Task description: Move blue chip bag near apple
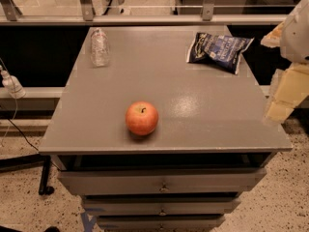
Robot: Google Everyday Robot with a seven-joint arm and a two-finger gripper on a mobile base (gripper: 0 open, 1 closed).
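I will next move my gripper to the blue chip bag and close it on the bag's end (237,53) farthest from the clear plastic bottle.
The blue chip bag (219,50) is crumpled dark navy foil with white lettering and lies flat at the back right of the grey cabinet top (193,110). The apple (142,118) is red-orange with a short dark stem and stands near the front edge, left of centre. My gripper (282,98) is pale and yellowish. It hangs at the right edge of the camera view, beyond the cabinet's right side, to the right of the bag and nearer the front. It holds nothing that I can see.
A clear plastic bottle (99,46) lies at the back left of the top. Drawers (161,182) sit below the front edge. A glass railing (145,13) runs behind the cabinet. A cable and plug (10,86) hang at the left.
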